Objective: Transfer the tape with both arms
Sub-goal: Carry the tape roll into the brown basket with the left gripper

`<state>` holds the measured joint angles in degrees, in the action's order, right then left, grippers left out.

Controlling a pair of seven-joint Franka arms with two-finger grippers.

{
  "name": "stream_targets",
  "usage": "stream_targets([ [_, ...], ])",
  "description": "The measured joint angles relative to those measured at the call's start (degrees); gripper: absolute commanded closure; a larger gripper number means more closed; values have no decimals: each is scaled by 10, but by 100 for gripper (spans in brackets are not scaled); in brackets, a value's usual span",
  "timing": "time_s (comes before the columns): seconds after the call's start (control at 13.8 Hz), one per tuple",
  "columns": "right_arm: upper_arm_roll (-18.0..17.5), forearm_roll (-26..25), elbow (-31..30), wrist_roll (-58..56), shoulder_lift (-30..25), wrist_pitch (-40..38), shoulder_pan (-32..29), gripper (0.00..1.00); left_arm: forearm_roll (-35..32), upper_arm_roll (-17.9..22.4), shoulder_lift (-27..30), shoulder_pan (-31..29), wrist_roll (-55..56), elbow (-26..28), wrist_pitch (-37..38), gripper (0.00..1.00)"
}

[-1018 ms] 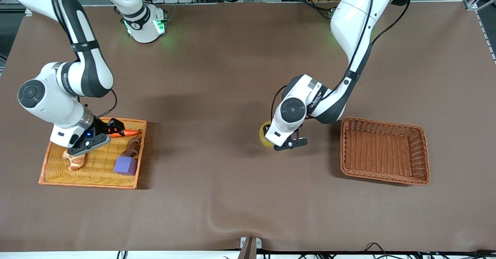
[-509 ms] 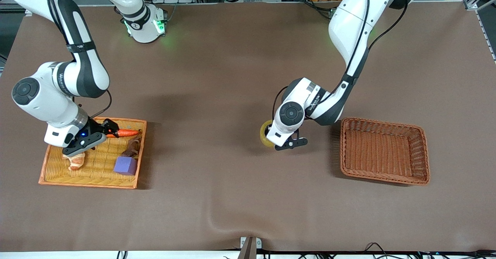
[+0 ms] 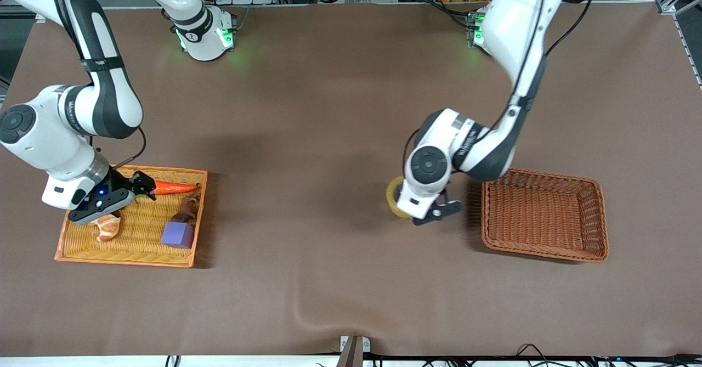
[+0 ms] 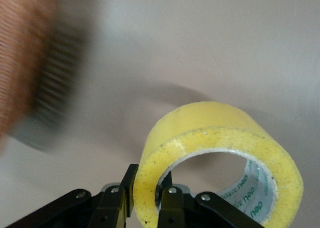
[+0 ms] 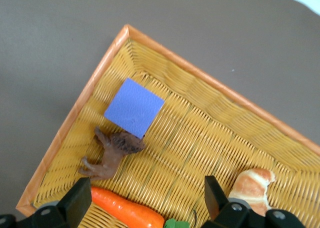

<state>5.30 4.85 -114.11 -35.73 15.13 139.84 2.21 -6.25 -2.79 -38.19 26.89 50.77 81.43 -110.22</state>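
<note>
The yellow tape roll that I have in my left gripper should be released near the middle of the brown wicker basket (image 3: 535,216).
The yellow tape roll (image 3: 394,198) hangs from my left gripper (image 3: 408,209) over the brown table, close beside the brown wicker basket (image 3: 544,214). In the left wrist view the left gripper (image 4: 147,195) is shut on the tape's wall (image 4: 215,138), one finger outside and one inside the ring. My right gripper (image 3: 137,183) is open and empty over the orange tray (image 3: 129,256), above a carrot (image 3: 174,188). In the right wrist view the right gripper (image 5: 147,200) has its fingers spread wide over the carrot (image 5: 125,211).
The orange tray also holds a purple cube (image 3: 177,235), a brown toy animal (image 3: 186,210) and a croissant (image 3: 107,226). The brown basket lies at the left arm's end of the table and shows blurred in the left wrist view (image 4: 25,63).
My left gripper has carried the tape sideways toward the brown basket. My right arm has drawn back toward the tray's outer end, its gripper still open.
</note>
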Motion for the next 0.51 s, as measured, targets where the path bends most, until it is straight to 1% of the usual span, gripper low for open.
stream_targets([
  [0.22,1,0,22,4,0,-40,-1,0,-5,5,62,-73,-81,-3,49,100],
  [0.29,1,0,31,7,0,-56,-1,0,-5,5,75,-102,-112,0,60,100],
  [0.51,2,1,62,22,0,-94,-3,0,-6,7,77,-181,-192,14,62,100],
])
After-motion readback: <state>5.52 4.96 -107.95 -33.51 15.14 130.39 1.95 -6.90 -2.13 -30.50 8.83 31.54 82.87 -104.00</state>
